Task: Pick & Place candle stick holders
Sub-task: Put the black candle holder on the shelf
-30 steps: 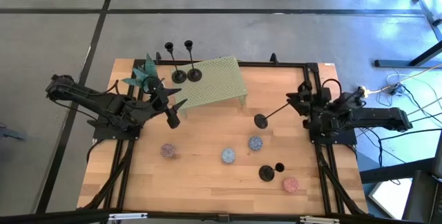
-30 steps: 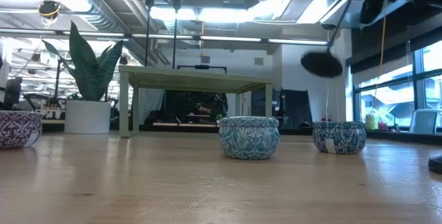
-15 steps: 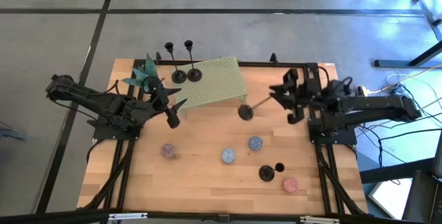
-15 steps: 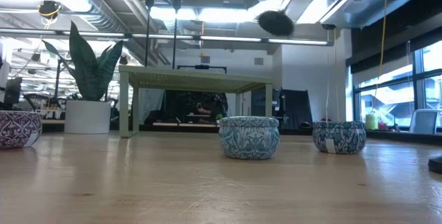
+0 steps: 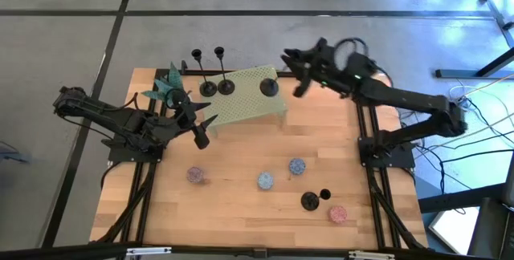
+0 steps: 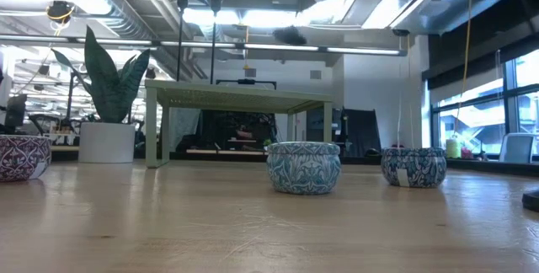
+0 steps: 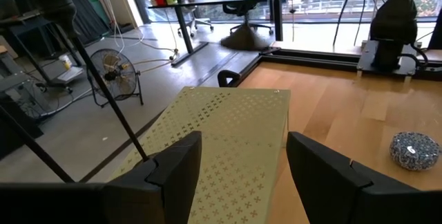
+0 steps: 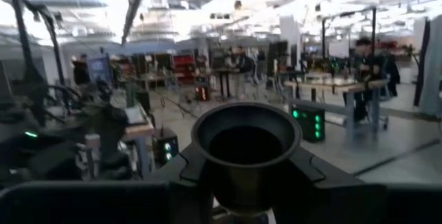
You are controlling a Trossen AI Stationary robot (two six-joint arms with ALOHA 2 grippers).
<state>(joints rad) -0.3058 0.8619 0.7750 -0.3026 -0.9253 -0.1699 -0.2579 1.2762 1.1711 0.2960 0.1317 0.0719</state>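
Next, my right gripper sets the candle stick holder on the green shelf's far edge (image 5: 247, 79) beside the standing holders.
Two black candle stick holders (image 5: 208, 89) (image 5: 226, 87) stand by their round bases on the green perforated shelf (image 5: 249, 103). A third holder (image 5: 309, 201) stands on the table at the near right. My right gripper (image 5: 297, 69) is shut on the fourth holder (image 5: 269, 87), reaching over the shelf's far right part. Its round base shows as a dark blur (image 6: 290, 34) above the shelf top. My left gripper (image 5: 199, 123) is open and empty at the shelf's near left corner, as the left wrist view (image 7: 242, 144) also shows. My right gripper pinches the fourth holder at its cup end (image 8: 246, 141) between the two fingers (image 8: 186, 175). The cup's mouth faces back toward the wrist, and the stem runs on past the fingertips. The holder is lifted clear and tilted, its base (image 5: 269, 87) toward the table's left, over the shelf.
Several small patterned tins (image 5: 195, 175) (image 5: 265, 180) (image 5: 297, 166) (image 5: 337, 213) sit on the near half of the table. A potted plant (image 5: 167, 89) stands at the shelf's left end. Black frame rails (image 5: 377, 188) run along the table's sides.
My right gripper has carried the holder up and toward the table's far left, from above the table's middle right to above the green shelf. The holder stays tilted, base leading.
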